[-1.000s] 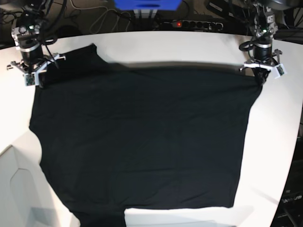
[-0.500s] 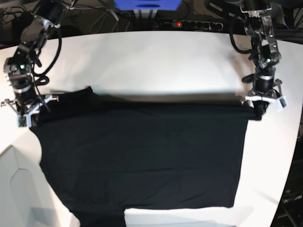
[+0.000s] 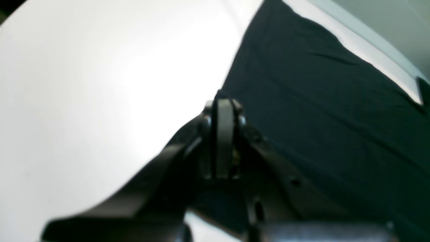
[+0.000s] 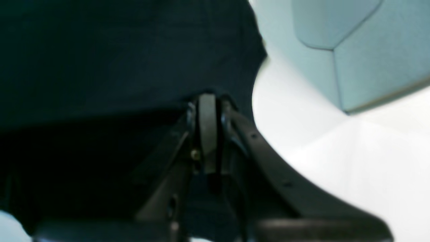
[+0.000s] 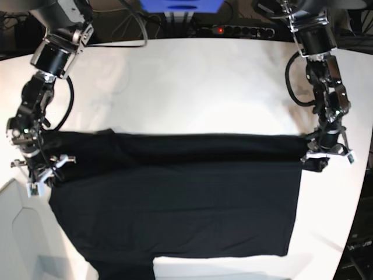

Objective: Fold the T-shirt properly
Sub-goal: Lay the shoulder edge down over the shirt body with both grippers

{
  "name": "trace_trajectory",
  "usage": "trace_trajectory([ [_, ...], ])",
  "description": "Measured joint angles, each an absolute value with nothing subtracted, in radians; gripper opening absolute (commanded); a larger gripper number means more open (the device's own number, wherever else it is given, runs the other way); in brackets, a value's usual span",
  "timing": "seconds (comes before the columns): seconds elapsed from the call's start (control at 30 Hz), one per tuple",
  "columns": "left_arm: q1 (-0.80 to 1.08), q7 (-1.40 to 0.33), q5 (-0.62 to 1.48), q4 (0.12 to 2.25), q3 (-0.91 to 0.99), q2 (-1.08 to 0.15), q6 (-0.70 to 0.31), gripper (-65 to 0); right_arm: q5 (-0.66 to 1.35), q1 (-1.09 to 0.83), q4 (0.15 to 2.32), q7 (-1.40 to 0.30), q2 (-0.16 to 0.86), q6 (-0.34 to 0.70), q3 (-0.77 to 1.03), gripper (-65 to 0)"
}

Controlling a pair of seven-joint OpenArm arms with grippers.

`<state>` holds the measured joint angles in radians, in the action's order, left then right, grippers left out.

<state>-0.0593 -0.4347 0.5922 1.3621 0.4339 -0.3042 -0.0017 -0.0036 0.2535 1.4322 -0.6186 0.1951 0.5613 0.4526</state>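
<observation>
My left gripper is going to let go of the black T-shirt's corner on the lower layer's side edge [image 5: 301,184] [image 3: 234,66], just in front of the folded part of the T-shirt.
The black T-shirt [image 5: 175,198] lies on the white table [image 5: 192,87], its far part doubled over toward the front so a folded band runs across the middle. My left gripper [image 5: 319,161] is at the band's right end, shut on the T-shirt's corner. In the left wrist view the left gripper [image 3: 223,101] pinches dark cloth, with the T-shirt [image 3: 319,101] spreading to the right. My right gripper [image 5: 42,179] is shut on the T-shirt at the left end. In the right wrist view the right gripper [image 4: 206,99] grips the T-shirt [image 4: 117,50] edge.
A power strip [image 5: 236,29] with cables and a blue object [image 5: 180,6] sit behind the table's far edge. A pale grey-blue panel [image 5: 17,233] adjoins the table's front left; the same panel [image 4: 352,40] shows in the right wrist view.
Both grippers have come toward the front edge, dragging the T-shirt's far edge with them. The fold line has moved nearer, and more bare table shows behind it.
</observation>
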Motion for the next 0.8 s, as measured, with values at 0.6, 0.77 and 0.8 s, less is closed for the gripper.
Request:
trace_trajectory([
  [0.6, -0.148, -0.421, 0.592, 1.243, 0.377, -0.313, -0.002, -65.0, -0.012, 0.451, 1.148, -0.525, 0.235, 0.560, 0.403, -65.0],
  [0.77, -0.174, -0.419, 0.591, 1.223, 0.378, -0.313, -0.002, -65.0, -0.020, 0.456, 1.146, -0.529, 0.236, 0.561, 0.373, -65.0],
  [0.8, -0.176, -0.419, 0.591, 1.223, 0.378, -0.313, -0.002, -65.0, -0.015, 0.459, 1.136, -0.521, 0.236, 0.560, 0.360, -65.0],
])
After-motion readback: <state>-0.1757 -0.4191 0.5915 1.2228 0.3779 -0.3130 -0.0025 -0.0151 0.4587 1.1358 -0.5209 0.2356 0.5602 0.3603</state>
